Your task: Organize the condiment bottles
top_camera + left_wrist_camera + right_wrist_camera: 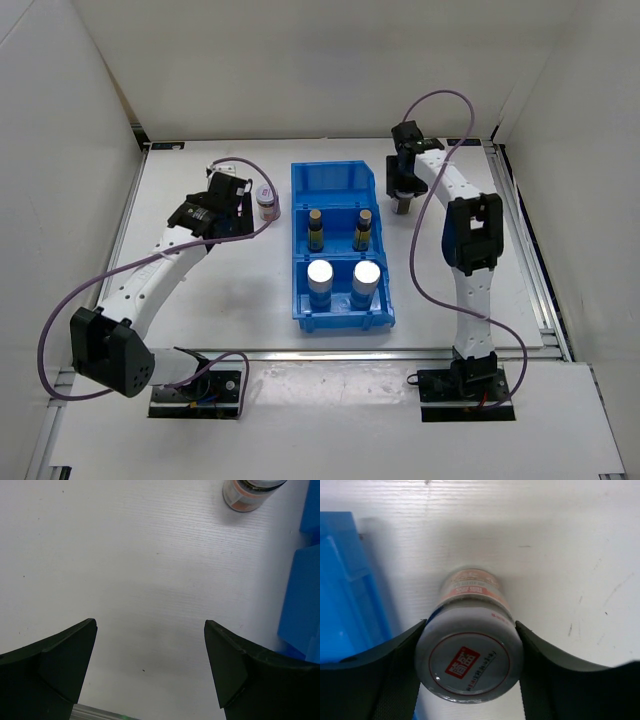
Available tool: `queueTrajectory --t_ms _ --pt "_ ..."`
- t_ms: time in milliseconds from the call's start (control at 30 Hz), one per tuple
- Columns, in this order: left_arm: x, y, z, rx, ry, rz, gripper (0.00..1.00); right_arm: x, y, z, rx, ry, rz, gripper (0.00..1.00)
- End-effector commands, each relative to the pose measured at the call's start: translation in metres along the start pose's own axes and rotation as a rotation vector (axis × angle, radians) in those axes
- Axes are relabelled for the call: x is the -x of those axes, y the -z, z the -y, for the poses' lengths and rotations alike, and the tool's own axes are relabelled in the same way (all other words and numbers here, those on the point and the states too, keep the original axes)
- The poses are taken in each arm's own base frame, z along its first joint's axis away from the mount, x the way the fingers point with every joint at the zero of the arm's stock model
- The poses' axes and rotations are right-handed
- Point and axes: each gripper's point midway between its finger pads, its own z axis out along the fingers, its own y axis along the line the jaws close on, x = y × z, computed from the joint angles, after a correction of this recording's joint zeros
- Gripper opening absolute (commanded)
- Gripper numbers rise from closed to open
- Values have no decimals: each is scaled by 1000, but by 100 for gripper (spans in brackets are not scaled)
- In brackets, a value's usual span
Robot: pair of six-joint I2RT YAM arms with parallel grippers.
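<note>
The robot's right gripper needs to release the squat jar in the bin's back compartment [351, 187], behind the dark bottle closest to that gripper.
Two slim dark yellow-labelled bottles [316, 229] [363, 229] stand in the middle compartment of the blue bin [297, 250]. Two white-blue bottles with silver caps [320, 276] [366, 276] stand in its front compartment. One squat jar [267, 203] stands on the table left of the bin, also at the top of the left wrist view [248, 492]. My left gripper [240, 205] [150, 625] is open and empty, just short of that jar. My right gripper [403, 200] [470, 625] is shut on the second squat jar [469, 662], right of the bin, over the table.
The bin's back compartment [333, 185] holds nothing. The bin's blue wall shows at the right of the left wrist view [305, 605] and at the left of the right wrist view [345, 595]. White walls enclose the table on three sides.
</note>
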Motion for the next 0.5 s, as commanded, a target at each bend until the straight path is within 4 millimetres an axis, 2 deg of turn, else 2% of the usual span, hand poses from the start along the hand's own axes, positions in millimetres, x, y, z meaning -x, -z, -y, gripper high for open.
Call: queueTrajectory --t_ms 0,33,133,167,233,267,300,333,367,433,467 --pt "9 2 3 -23 18 38 99 23 1 -3 40 17 56 40" --pt "9 2 3 -23 18 38 99 26 7 -2 42 14 68 28" --pt "8 2 4 -32 9 35 99 26 23 -1 18 12 88 20" --pt "10 5 4 -34 13 43 99 40 39 4 7 -2 153 17" --pt "9 5 5 -43 13 41 99 43 54 11 -49 -2 190 10" --pt "9 5 5 -43 13 41 99 52 75 10 -52 -5 235 7" --pt "9 5 5 -43 13 41 99 55 86 6 -52 -8 260 2" --pt "7 3 8 -51 8 30 99 61 108 -1 -44 -3 304 0" --pt "11 4 8 -53 12 37 99 61 117 0 -78 0 323 0" --pt "9 1 9 -50 8 28 99 73 141 -13 -67 14 403 0" --pt "9 1 9 -50 8 28 99 74 145 -18 -58 19 413 0"
